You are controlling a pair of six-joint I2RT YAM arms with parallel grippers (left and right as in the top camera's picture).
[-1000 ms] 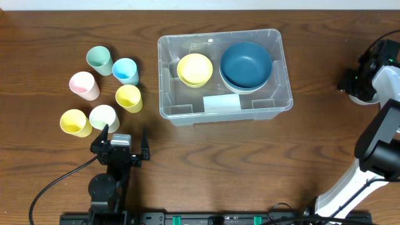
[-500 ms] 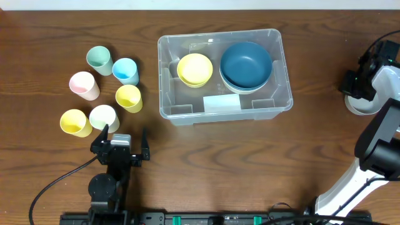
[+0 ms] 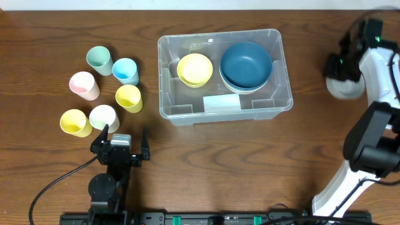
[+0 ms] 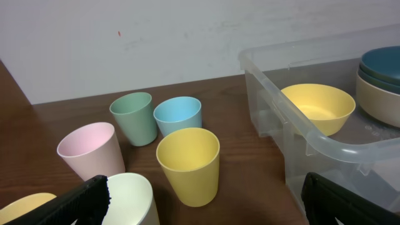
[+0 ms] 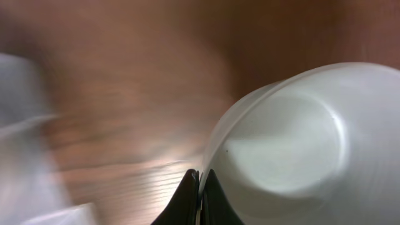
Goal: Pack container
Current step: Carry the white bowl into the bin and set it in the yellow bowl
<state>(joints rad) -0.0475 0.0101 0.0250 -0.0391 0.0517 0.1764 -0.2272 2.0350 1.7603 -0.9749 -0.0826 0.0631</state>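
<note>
The robot's right gripper will release the pale grey bowl on top of the yellow bowl (image 3: 193,68) inside the container.
The container (image 3: 164,76) is a clear plastic bin at the table's centre. It holds a yellow bowl (image 3: 195,69), stacked blue bowls (image 3: 246,64) and a white label (image 3: 221,104). To its right, my right gripper (image 3: 342,67) is shut on the rim of a pale grey bowl (image 3: 344,88). The right wrist view shows the thin rim pinched between the closed fingers (image 5: 200,187), with the bowl (image 5: 294,144) filling the right side. My left gripper (image 3: 119,141) stands open near the front left, in front of a white cup (image 4: 134,199) and a yellow cup (image 4: 189,164).
Several cups cluster left of the container: green (image 3: 99,59), blue (image 3: 125,70), pink (image 3: 84,85), yellow (image 3: 129,97), yellow (image 3: 75,122) and white (image 3: 103,117). The container's near corner (image 4: 325,147) shows at the right in the left wrist view.
My right gripper has shut on the grey bowl's rim and carried the bowl a little left, toward the container. The left arm and the cups have not moved.
</note>
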